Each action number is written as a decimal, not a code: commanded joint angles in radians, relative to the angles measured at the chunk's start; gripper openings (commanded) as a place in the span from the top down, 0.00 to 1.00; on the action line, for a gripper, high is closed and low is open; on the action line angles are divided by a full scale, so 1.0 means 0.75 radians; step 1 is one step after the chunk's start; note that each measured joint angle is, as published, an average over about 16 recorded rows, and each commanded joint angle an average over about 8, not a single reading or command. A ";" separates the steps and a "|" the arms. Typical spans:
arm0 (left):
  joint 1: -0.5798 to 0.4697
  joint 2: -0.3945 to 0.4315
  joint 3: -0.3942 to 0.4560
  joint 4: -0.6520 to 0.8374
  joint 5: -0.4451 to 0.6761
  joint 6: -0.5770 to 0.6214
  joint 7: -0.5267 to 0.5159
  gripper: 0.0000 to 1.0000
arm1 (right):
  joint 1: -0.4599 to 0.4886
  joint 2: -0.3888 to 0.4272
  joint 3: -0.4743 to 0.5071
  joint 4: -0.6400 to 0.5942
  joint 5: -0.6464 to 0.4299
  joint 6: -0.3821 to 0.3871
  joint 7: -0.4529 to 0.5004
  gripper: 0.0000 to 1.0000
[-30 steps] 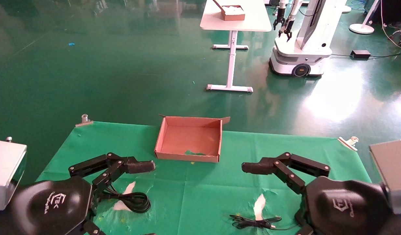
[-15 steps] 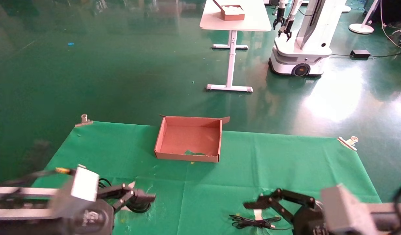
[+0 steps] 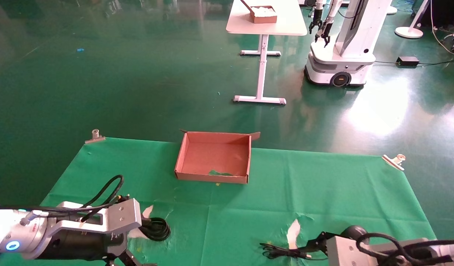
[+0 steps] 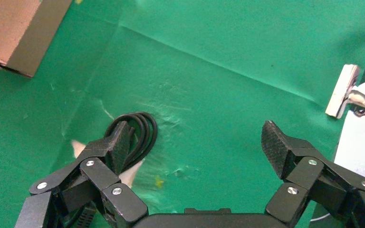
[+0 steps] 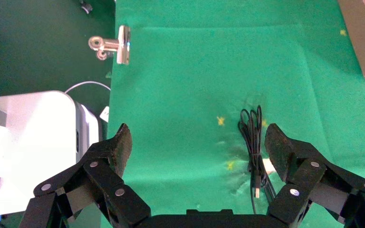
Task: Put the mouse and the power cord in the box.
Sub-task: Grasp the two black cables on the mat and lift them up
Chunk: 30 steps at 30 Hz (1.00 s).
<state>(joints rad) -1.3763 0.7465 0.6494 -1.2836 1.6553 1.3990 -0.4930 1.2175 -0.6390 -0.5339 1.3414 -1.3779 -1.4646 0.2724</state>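
I should close my left gripper on the narrow middle of the power cord (image 3: 143, 228) (image 4: 127, 164), behind its looped end.
The brown cardboard box (image 3: 214, 177) stands open at the far edge of the green cloth. The power cord (image 3: 167, 229), a coil of thick black cable, lies near the front left. In the left wrist view the cord (image 4: 149, 133) sits right beside one finger (image 4: 119, 145) of my open left gripper (image 4: 197, 147), between the jaws. A bundled thin black wire (image 3: 282, 252) with a USB plug lies at the front right. My right gripper (image 5: 199, 145) is open above the cloth, with that wire (image 5: 254, 150) just inside one finger (image 5: 278, 147). The mouse itself is out of view.
Metal clips (image 3: 95, 135) (image 3: 395, 161) pin the cloth's far corners. White torn patches (image 3: 294, 231) show in the cloth near both cables. Beyond the table are a white desk (image 3: 265, 22) and another robot (image 3: 341, 55). My own white base (image 5: 28, 142) shows beside the right gripper.
Both arms have dropped and drawn back to the table's near edge, the grippers now facing down at the cloth. Cord, wire and box have not moved.
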 commanded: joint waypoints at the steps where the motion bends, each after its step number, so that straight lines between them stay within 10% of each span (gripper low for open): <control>1: -0.003 0.004 0.001 0.005 0.002 0.000 -0.004 0.00 | 0.002 -0.002 -0.002 0.002 -0.009 0.002 0.000 0.00; 19: -0.054 0.286 0.231 0.129 0.753 -0.287 0.018 0.00 | 0.018 -0.008 -0.004 -0.014 -0.004 0.002 0.024 0.00; 30: -0.062 0.377 0.271 0.329 0.836 -0.345 0.045 0.00 | 0.003 0.006 -0.004 -0.021 0.002 0.005 0.035 0.00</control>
<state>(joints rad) -1.4223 1.0265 0.8520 -1.0457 2.2846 1.1402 -0.4617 1.2212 -0.6360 -0.5402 1.3272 -1.3831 -1.4619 0.2974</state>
